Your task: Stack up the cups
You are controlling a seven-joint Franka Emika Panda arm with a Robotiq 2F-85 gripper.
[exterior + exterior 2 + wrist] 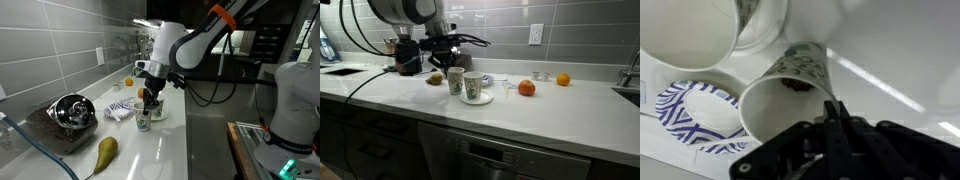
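I need to release the held cup from my gripper inside the other cup standing on the white saucer (156, 104) (687, 28). The held cup now stands upright on the counter beside the saucer.
Two pale tapered cups with a faint greenish pattern stand side by side. One cup (474, 88) sits on a flat white saucer (478, 99). It also shows in an exterior view (156, 107) and at the top left of the wrist view (700, 30). My gripper (835, 105) is shut on the rim of the other cup (788, 92), with the wall pinched between the fingers. In both exterior views this held cup (143, 120) (455, 82) hangs upright under the gripper (148, 98), at or just above the counter, beside the saucer.
A low blue-and-white patterned bowl (118, 110) (695, 112) lies close to the held cup. A pear (105, 152) and a glass jar of dark coffee beans sit near the counter edge. A red apple and an orange (526, 88) (562, 79) lie further along. A tiled wall runs behind.
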